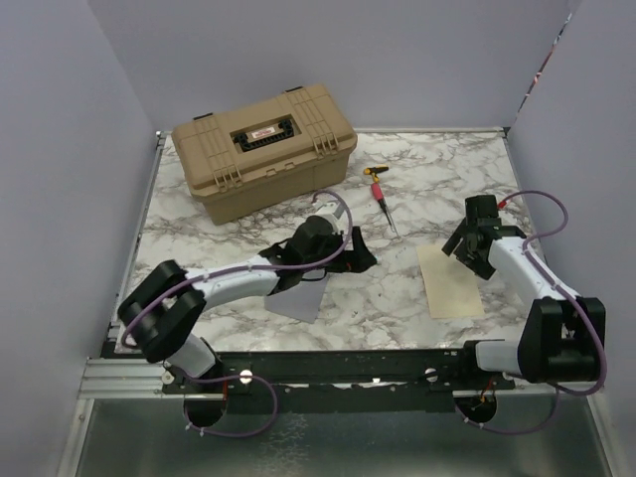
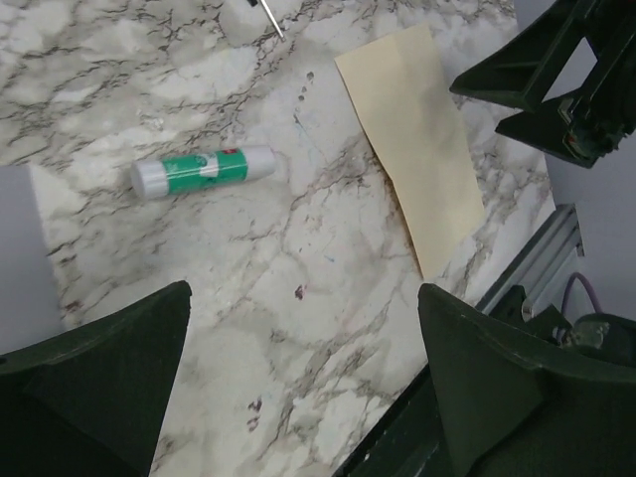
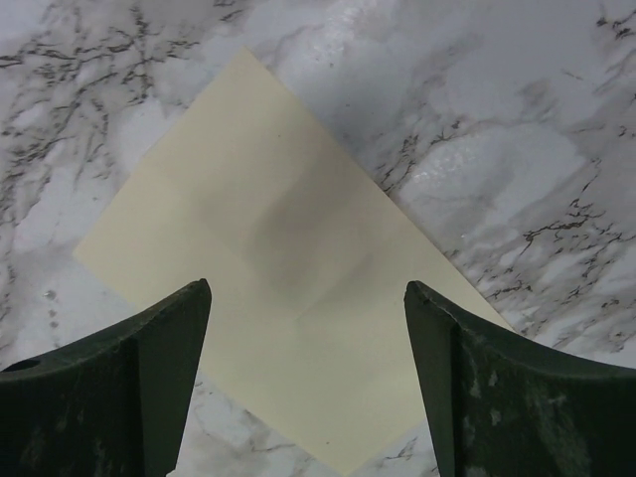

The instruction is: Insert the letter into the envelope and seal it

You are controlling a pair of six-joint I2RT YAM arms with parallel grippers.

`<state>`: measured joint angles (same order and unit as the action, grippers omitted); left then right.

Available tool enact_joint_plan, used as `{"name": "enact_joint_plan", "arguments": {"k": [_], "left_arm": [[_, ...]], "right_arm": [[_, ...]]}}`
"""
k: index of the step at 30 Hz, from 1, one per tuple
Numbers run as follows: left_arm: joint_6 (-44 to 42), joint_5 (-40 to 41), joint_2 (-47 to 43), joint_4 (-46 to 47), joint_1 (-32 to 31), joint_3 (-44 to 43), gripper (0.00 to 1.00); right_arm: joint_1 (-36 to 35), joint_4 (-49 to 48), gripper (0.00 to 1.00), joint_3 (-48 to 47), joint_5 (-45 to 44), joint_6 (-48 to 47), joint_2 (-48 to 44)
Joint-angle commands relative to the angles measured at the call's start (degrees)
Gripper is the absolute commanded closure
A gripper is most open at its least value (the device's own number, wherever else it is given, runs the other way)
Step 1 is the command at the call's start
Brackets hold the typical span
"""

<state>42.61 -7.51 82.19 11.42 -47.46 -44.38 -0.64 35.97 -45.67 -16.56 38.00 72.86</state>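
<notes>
The letter is next, and my left gripper needs to close on the middle of its long edge [image 1: 425, 285] [image 2: 397, 193] facing the glue stick.
The letter [image 1: 450, 281] is a pale tan creased sheet lying flat on the marble table at the right; it also shows in the left wrist view [image 2: 412, 144] and the right wrist view [image 3: 278, 298]. My right gripper [image 1: 469, 250] hovers open just above its far end, empty [image 3: 306, 298]. The grey-lilac envelope [image 1: 296, 298] lies near the front centre, partly under my left arm; its edge shows at the left of the left wrist view [image 2: 20, 258]. My left gripper [image 1: 350, 253] is open and empty above bare table [image 2: 303, 298].
A tan hard case [image 1: 263, 149] stands at the back left. A red-handled screwdriver [image 1: 383, 197] lies right of it. A green-and-white glue stick [image 2: 204, 170] lies on the table between envelope and letter. Grey walls enclose the table; a metal rail [image 1: 328, 370] runs along the front edge.
</notes>
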Motion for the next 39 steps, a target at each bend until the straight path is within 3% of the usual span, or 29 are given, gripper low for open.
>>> {"name": "enact_joint_plan", "arguments": {"k": [1,11,18,24,31,39], "left_arm": [[3.8,5.8,11.3,7.5,-5.7,-8.4,0.08],[6.5,1.8,26.4,10.9,-10.6,-17.9,0.19],[14.9,-1.6,33.2,12.5,-11.4,-20.4,0.24],[18.2,0.1,36.6,12.5,-11.9,-20.8,0.29],[26.7,1.6,39.2,9.0,-12.0,-20.7,0.48],[29.2,5.2,37.5,8.1,-12.0,-17.3,0.51]], "right_arm": [[0.3,-1.0,0.19,0.4,-5.3,1.2,2.9],[0.3,-3.5,0.21,7.2,5.8,2.7,1.4],[0.3,-7.1,0.23,11.7,15.5,6.6,0.3],[0.3,-6.5,0.24,12.7,23.3,8.2,-2.5],[0.3,-3.2,0.24,10.2,23.6,8.3,-7.4],[0.3,-3.1,0.25,9.9,22.0,7.3,-7.3]]}}
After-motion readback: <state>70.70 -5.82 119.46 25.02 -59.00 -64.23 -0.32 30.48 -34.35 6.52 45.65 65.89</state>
